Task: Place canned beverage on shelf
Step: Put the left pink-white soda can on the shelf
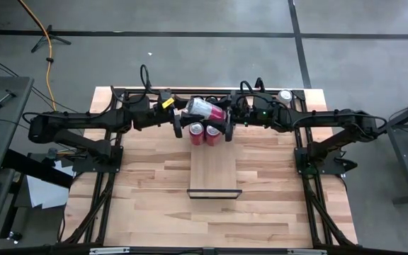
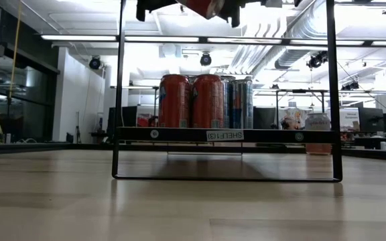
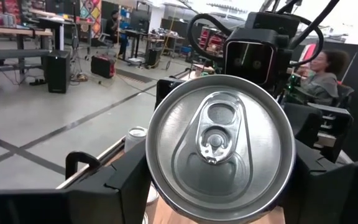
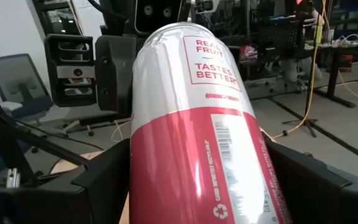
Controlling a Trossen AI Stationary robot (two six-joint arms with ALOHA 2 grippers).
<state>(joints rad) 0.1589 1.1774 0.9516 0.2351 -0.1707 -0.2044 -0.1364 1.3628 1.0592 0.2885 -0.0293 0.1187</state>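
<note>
Next, I set the white-and-red can on the shelf plank (image 1: pixel 202 156) in front of the red cans with my left gripper.
A white-and-red beverage can (image 1: pixel 207 109) lies on its side in the air above the shelf's far end, lid toward the table's left. My left gripper (image 1: pixel 192 107) comes at its lid end and my right gripper (image 1: pixel 224 113) at its red bottom end; each has a finger on either side of it. The shelf (image 1: pixel 214 173) is a pale plank on a dark frame (image 2: pixel 225 135). Two red cans (image 1: pixel 204 133) stand upright on its far end, with blue-and-silver cans (image 2: pixel 240 100) behind them. My left gripper has the can's lid end (image 3: pixel 155 168) between its two fingers, one on each side. The fingers come level from the table's left and lie along the can. The lid (image 3: pixel 219 140) faces straight back at the wrist. My right gripper pinches the can's red bottom half (image 4: pixel 151 180) between its two fingers. They come level from the table's right and lie along the can. The can is lifted clear and lies nearly level, its white half (image 4: pixel 179 68) reaching toward the other gripper.
A silver-topped can (image 1: pixel 285 95) stands on the tabletop at the far right. The near part of the shelf plank (image 1: pixel 214 180) is bare. Dark arm frames (image 1: pixel 105 152) flank the tabletop. A person (image 3: pixel 325 78) sits beyond the table's right side.
</note>
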